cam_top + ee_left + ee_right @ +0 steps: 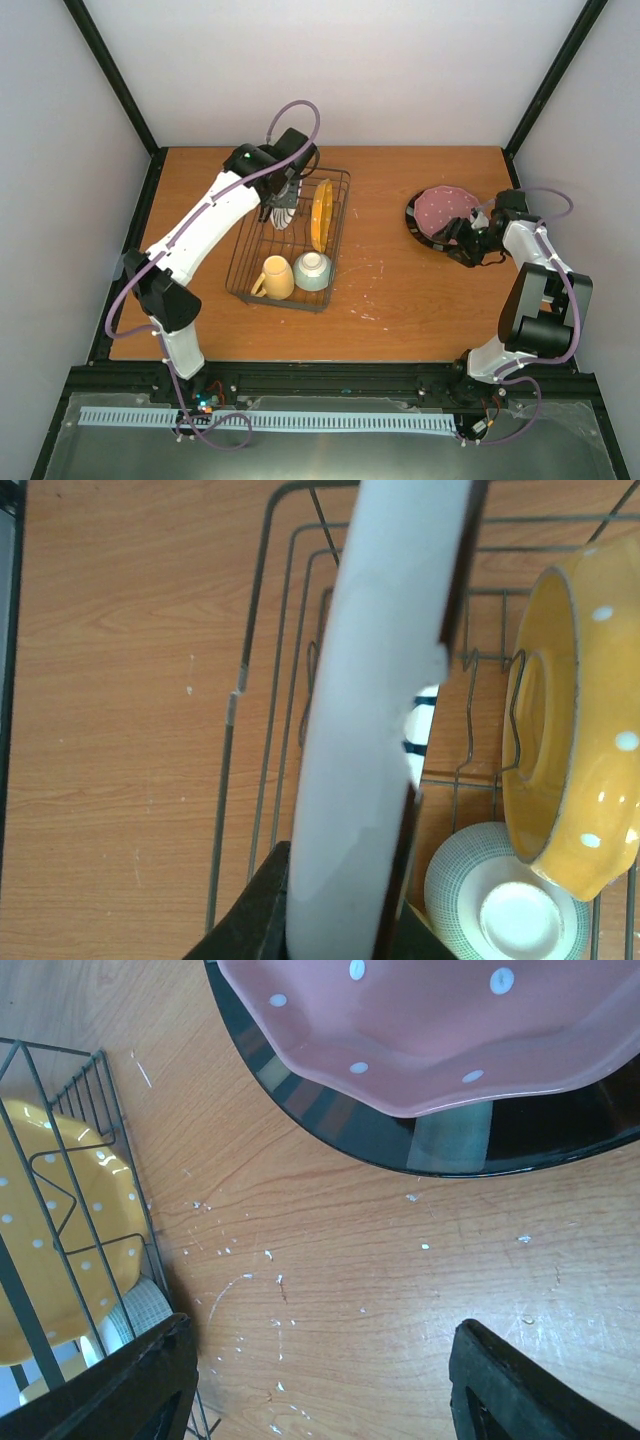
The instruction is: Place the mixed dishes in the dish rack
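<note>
Next, my left gripper sets the black-and-white striped plate down upright in the dish rack (303,213) (440,710) next to the orange plate.
The dish rack (245,262) stands left of centre on the table. My left gripper (284,192) is over the rack's far end, shut on the black-and-white striped plate (284,214), which stands on edge. In the left wrist view that plate (370,730) fills the middle, pinched by my left gripper (340,925). The orange white-dotted plate (322,213) stands upright beside it. The yellow mug (277,277) and the mint-green bowl (313,270) sit at the rack's near end. At the right, the pink plate (440,208) lies on the dark-rimmed plate (416,222). My right gripper (456,238) is open and empty by their near edge.
The right wrist view has the pink plate (430,1030) on the dark plate (350,1130) ahead of my right gripper (320,1385), with scratched wood below. The rack (95,1210) and orange plate (60,1250) lie to its left. White walls and black frame posts ring the table.
</note>
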